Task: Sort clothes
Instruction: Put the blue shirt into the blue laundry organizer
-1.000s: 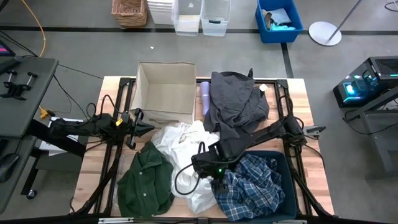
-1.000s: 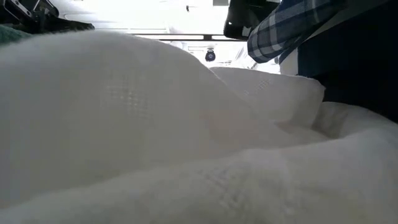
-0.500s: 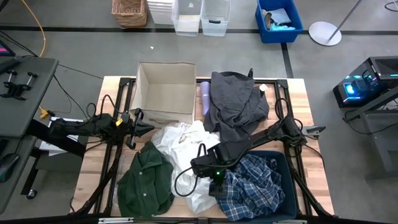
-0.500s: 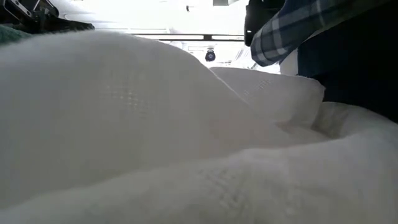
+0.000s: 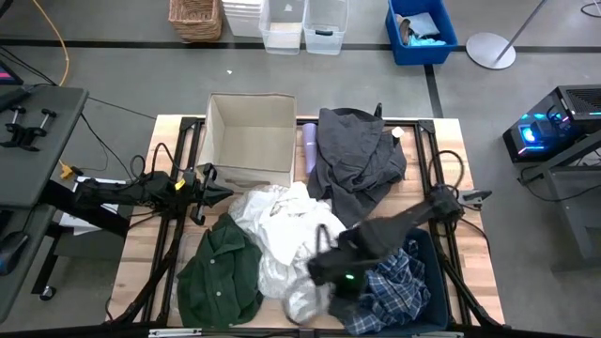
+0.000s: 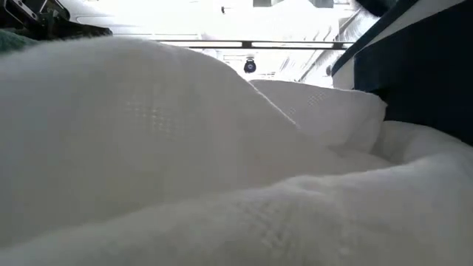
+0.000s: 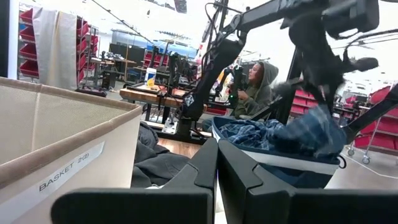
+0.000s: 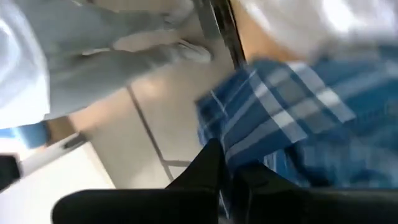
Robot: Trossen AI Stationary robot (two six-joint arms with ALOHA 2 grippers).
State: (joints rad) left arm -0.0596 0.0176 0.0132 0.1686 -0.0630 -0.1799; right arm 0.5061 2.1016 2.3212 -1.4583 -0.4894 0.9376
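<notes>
My right gripper has the raised part of the plaid shirt. It will release that part inside the dark blue bin (image 5: 379,286), onto the shirt's bunched remainder.
The blue-and-white plaid shirt (image 5: 390,282) lies bunched in a dark blue bin (image 5: 434,246) at the near right. My right gripper (image 5: 340,282) is shut on it at the bin's left side. White thin fabric (image 5: 282,221) is heaped mid-table, and it fills the low view (image 6: 185,148). The dark green shirt (image 5: 221,272) lies near left, and the dark grey garment (image 5: 352,155) far right. My left gripper (image 5: 214,188) waits shut by the beige basket (image 5: 249,141), touching nothing. My right gripper pinches a bunched part of the plaid shirt (image 8: 239,152) between its two fingers; one layer or several, I cannot tell. In the left wrist view the fingers rise from the bottom. That part of the shirt (image 7: 311,130) hangs raised over the bin, the remainder lying inside.
A lilac bottle (image 5: 310,148) lies between the basket and the grey garment. Black frame rails run along the table's left and right sides. Beyond the table stand bins and a wicker basket on the floor. A person in a hood (image 7: 256,87) sits in the room behind.
My right gripper has gone toward the table's right and near edges with the plaid shirt. The flap that hung over the bin's left wall has been drawn up and over into the bin, leaving the low view. More white fabric shows beside the bin.
</notes>
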